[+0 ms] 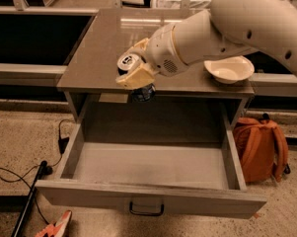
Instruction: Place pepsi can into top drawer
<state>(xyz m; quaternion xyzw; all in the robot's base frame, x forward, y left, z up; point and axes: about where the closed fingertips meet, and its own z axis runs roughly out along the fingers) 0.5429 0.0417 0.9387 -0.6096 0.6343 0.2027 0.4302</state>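
The pepsi can will go down on the middle of the top drawer's bare bottom (148, 163) from my gripper. The can is now above the drawer's middle.
My gripper (136, 72) is shut on the pepsi can (129, 63), a dark-blue can with a silver top, tilted in the cream fingers. Its dark lower end (144, 92) shows below the fingers. I hold it in the air in front of the table's front edge, above the middle of the top drawer (148, 164). The drawer is pulled fully out, a wide shallow grey box with a dark handle (146, 209) on its front panel. Its inside is bare.
A cream bowl (229, 69) sits on the grey table top (108, 38) at the right. An orange backpack (260, 147) leans on the floor right of the drawer. Black cables (19, 174) and an orange-red shoe (54, 225) lie on the floor at the left.
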